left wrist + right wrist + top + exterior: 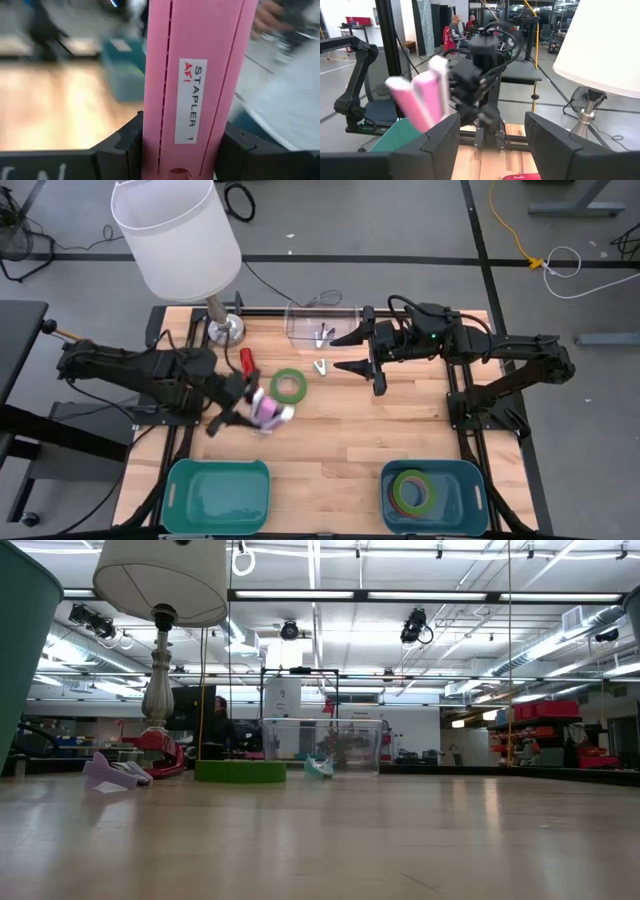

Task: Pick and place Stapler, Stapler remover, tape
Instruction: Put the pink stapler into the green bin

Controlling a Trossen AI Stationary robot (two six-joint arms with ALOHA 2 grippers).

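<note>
The pink stapler will drop from my left gripper inside the empty teal bin (pixel 235 482), near its far side.
My left gripper (pixel 243 410) is shut on a pink stapler (pixel 195 75) labelled "STAPLER 1", above the table's left middle. The right wrist view shows that stapler (pixel 420 102) jutting from the left arm. A green tape ring (pixel 289 385) lies flat on the table beside it. A red stapler (pixel 246 360) lies by the lamp base. A small staple remover (pixel 321 366) sits near the clear box (pixel 320 322). My right gripper (pixel 352 353) hangs open at the far middle, holding nothing. A lilac item (pixel 115 775) rests on the table in the low view. My left gripper pinches the pink stapler's two long sides (pixel 155 150) between its two fingers (pixel 125 147), near one end. The stapler runs crosswise to the fingers. The stapler is lifted clear of the table.
A lamp (pixel 180 235) stands at the far left, its shade over the table corner. Two teal bins sit at the near edge: the left one (pixel 217 495), and the right one (pixel 470 480) holding a green and a red-pink tape ring (pixel 413 492). People sit in the room beyond.
</note>
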